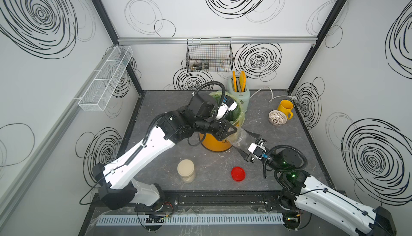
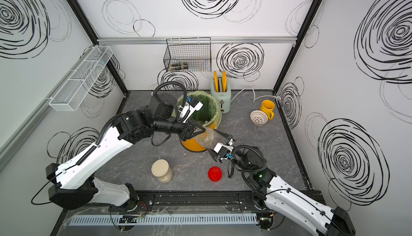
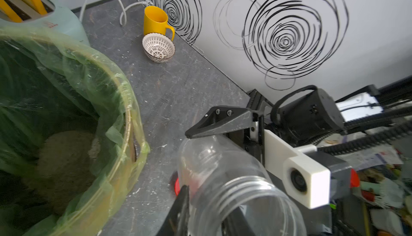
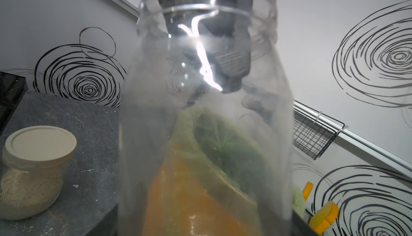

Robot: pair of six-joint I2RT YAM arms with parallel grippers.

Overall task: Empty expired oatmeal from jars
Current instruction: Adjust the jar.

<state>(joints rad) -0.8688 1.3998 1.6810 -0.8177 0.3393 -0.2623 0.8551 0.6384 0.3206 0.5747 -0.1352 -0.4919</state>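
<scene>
My right gripper holds the clear jar near its base. My left gripper will keep hold of the jar's rim while my right gripper takes the jar's body nearer the opening [image 3: 233,176].
An empty clear jar [image 1: 242,139] [image 2: 209,138] hangs tilted beside the orange bucket [image 1: 214,144], mouth toward the bucket. My right gripper [image 1: 247,144] [image 4: 205,223] is shut on its body. My left gripper [image 1: 233,132] [image 3: 209,199] pinches the rim of the jar [image 3: 223,179]; one finger [image 3: 184,199] lies outside the wall, the other shows inside the mouth. Its red lid [image 1: 238,173] lies on the table. A second jar [image 1: 186,170] [image 4: 33,168], closed with a cream lid, stands at the front, holding oatmeal [image 4: 26,192]. More oatmeal [image 3: 66,157] lies in the bucket's green liner.
A mint toaster [image 1: 239,94] stands behind the bucket. A yellow mug [image 1: 285,109] and a white patterned bowl [image 1: 277,118] sit at the back right. A black wire basket [image 1: 209,55] hangs on the back wall and a white mesh shelf [image 1: 104,79] on the left wall.
</scene>
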